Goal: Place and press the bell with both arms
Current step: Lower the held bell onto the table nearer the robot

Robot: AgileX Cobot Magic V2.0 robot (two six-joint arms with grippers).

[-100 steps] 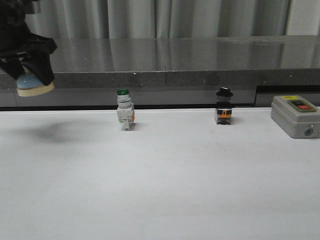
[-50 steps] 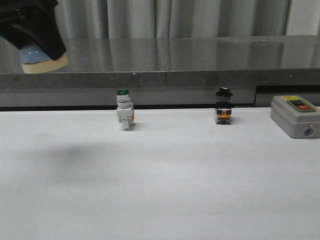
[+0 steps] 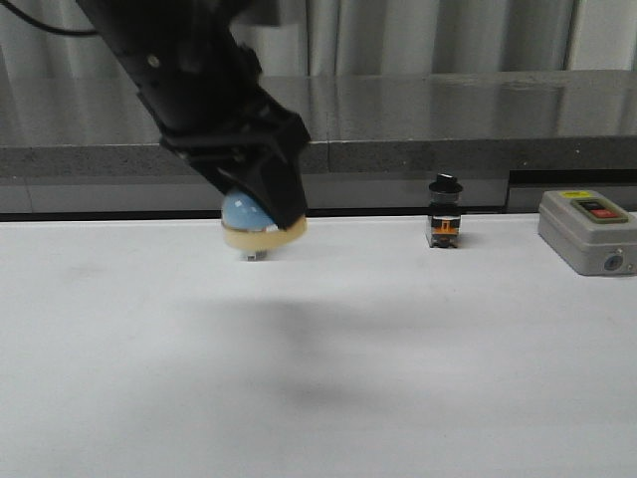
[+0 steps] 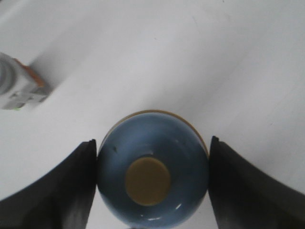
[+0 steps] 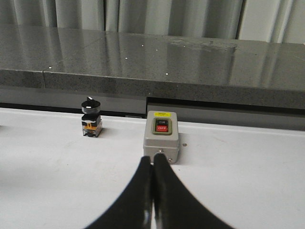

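Note:
My left gripper needs to set the light-blue bell free on the white table [image 3: 317, 329], at a spot in front of the white push-button switch. The bell now hangs above the table.
The light-blue bell [image 3: 257, 221] with its cream base hangs above the white table, held by my left gripper [image 3: 261, 214], which reaches down from the black left arm [image 3: 169, 60]. From the left wrist, the bell [image 4: 152, 169] fills the gap between the two black fingers [image 4: 71, 191], its cream button facing the camera; my left gripper [image 4: 152, 181] is shut on its sides. My right gripper [image 5: 153, 160] is shut with nothing in it, low over the table. It does not show in the front view.
A black-capped switch [image 3: 445, 211] stands at the table's back edge, and a grey on/off box [image 3: 588, 231] sits at the far right. A white push-button switch [image 4: 19, 86] lies near the bell, mostly hidden behind it in the front view. A dark stone ledge [image 3: 448, 119] runs behind.
My left arm has swung from the upper left toward the middle and come down, carrying the bell to just in front of the green-capped switch, which it now hides.

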